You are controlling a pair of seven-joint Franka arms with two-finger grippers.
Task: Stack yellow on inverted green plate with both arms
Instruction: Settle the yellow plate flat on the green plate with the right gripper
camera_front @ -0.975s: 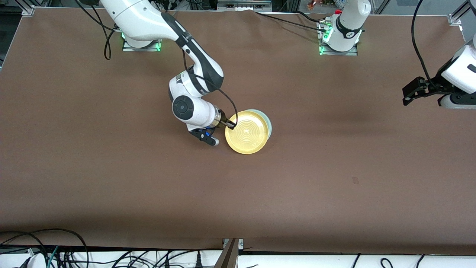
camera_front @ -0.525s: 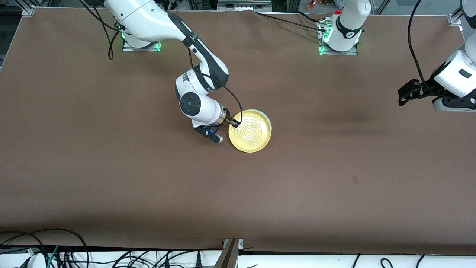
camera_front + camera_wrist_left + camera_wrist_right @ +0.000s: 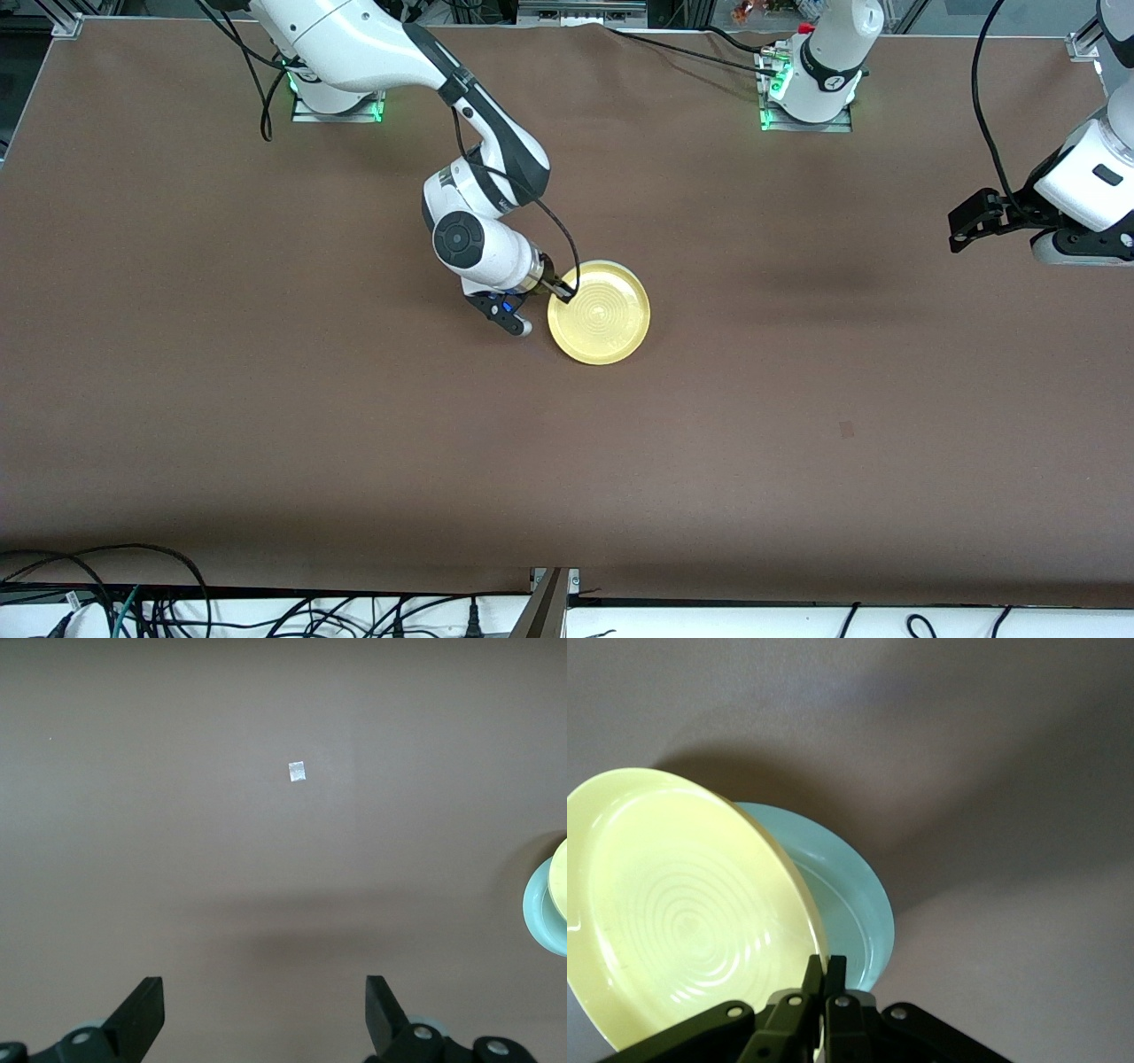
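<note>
My right gripper is to release the yellow plate squarely on top of the light blue plate (image 3: 600, 299) (image 3: 771, 917) at the middle of the table.
The yellow plate (image 3: 599, 312) sits open side up over the light blue plate (image 3: 619, 264) at the table's middle, almost covering it; only a thin light blue edge shows. In the right wrist view the yellow plate (image 3: 682, 912) tilts over the light blue plate (image 3: 850, 895). My right gripper (image 3: 558, 288) is shut on the yellow plate's rim at the side toward the right arm's end (image 3: 826, 970). My left gripper (image 3: 961, 235) is open and empty, up in the air over the left arm's end of the table (image 3: 264, 1010); both plates' edges (image 3: 554, 904) show in its view.
A small pale patch (image 3: 298, 771) lies on the brown table (image 3: 797, 399), also in the front view (image 3: 847, 430). Cables run along the front edge (image 3: 133, 602).
My right gripper has carried the yellow plate toward the left arm's end and lowered it, so it now covers nearly all of the light blue plate. My left gripper sank slightly, then held still.
</note>
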